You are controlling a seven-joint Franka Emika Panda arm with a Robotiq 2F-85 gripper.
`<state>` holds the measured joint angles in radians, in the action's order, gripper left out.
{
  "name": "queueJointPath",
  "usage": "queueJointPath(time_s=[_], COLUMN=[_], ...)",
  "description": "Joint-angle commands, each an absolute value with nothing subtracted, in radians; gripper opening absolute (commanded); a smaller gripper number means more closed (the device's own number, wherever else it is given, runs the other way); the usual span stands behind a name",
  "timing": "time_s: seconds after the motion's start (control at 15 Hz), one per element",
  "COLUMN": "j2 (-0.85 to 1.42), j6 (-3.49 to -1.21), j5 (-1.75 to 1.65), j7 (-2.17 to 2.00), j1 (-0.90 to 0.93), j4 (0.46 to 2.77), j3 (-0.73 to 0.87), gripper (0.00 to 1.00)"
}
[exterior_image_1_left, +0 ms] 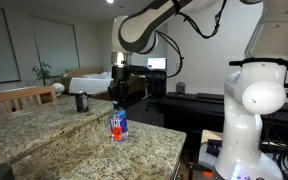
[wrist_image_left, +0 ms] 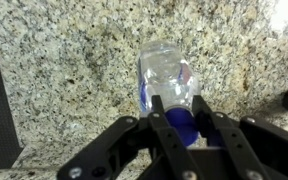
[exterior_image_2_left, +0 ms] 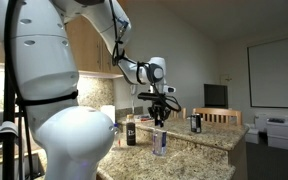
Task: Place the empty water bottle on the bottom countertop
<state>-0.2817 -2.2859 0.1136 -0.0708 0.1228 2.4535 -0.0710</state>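
My gripper will set the empty water bottle down upright on the speckled granite countertop straight (exterior_image_1_left: 121, 153) (wrist_image_left: 163, 52) below it.
The empty water bottle (exterior_image_1_left: 119, 125) hangs from my gripper, just above the bottom countertop (exterior_image_1_left: 149, 152), a speckled beige granite slab. It is clear, with a blue cap, a blue label and a red band. Both exterior views show it, the second from the opposite side (exterior_image_2_left: 160, 141). My gripper (exterior_image_1_left: 119, 100) hangs straight above it with the fingers down at the cap (exterior_image_2_left: 160, 121). In the wrist view the two black fingers (wrist_image_left: 177, 108) sit tight against both sides of the blue cap of the bottle (wrist_image_left: 165, 72), with the granite (wrist_image_left: 64, 70) below.
A short dark can (exterior_image_1_left: 81, 101) stands on the raised granite ledge (exterior_image_1_left: 29, 120) behind the bottle and also shows from the opposite side (exterior_image_2_left: 195, 122). A dark bottle (exterior_image_2_left: 131, 132) stands near the raised ledge. Wooden chairs (exterior_image_1_left: 24, 97) line the far side.
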Motion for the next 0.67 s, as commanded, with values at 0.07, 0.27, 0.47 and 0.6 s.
queueJointPath(time_s=[0.07,0.27,0.47,0.6], j2=[-0.275,-0.262,-0.247,-0.24], j6=[-2.417,-2.472,-2.49,-2.491], j5=[0.138,0.148,0.153,0.153], j7=[-0.041,-0.032,-0.029,-0.028], j1=[0.124,0.129,0.13,0.13], j4=[2.514,2.543,2.553,2.554], j3=[-0.075,-0.072,-0.07,-0.07], gripper=[0.15,0.15,0.15,0.15])
